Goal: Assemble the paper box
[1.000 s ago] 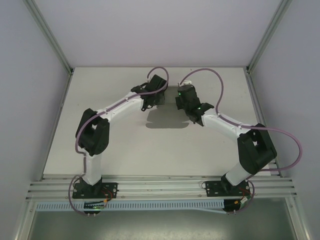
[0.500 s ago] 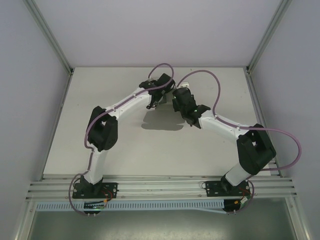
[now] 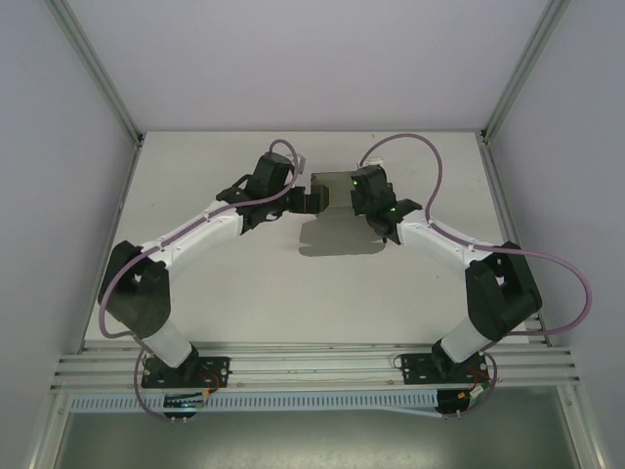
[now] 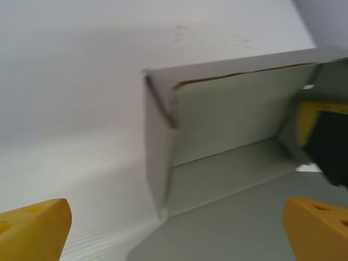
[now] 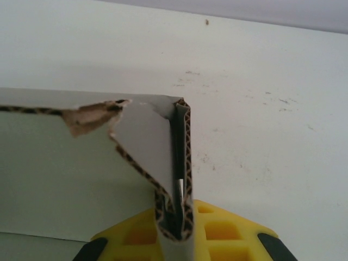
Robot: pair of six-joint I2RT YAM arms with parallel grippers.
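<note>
My right gripper should release the paper box, now held above mid-table between both arms, so that it is left on the white table under the front edge of its flat flap (image 3: pixel 334 253).
The paper box (image 3: pixel 337 233) is grey cardboard, partly folded, held above mid-table between both arms. In the left wrist view its floor and two upright walls (image 4: pixel 228 114) meet at a corner. My left gripper (image 3: pixel 309 200) stands wide open at the box's left side, yellow fingertips (image 4: pixel 32 228) spread far apart and touching nothing. My right gripper (image 3: pixel 363 192) is shut on the box's right wall, a doubled-over corrugated fold (image 5: pixel 182 163) pinched between its yellow fingers (image 5: pixel 228 234). A torn flap edge (image 5: pixel 92 117) shows beside that fold. One of the right gripper's fingers (image 4: pixel 321 136) also shows inside the box.
The white table (image 3: pixel 244 283) ends at an aluminium rail (image 3: pixel 312 363) in front, where both arm bases are bolted. Slanted frame posts (image 3: pixel 98 73) and pale walls close in the left, right and back. Purple cables loop over each wrist.
My left gripper went from shut to wide open and its arm swung out to the left. The right gripper stayed shut on the wall, and the box shifted slightly right.
</note>
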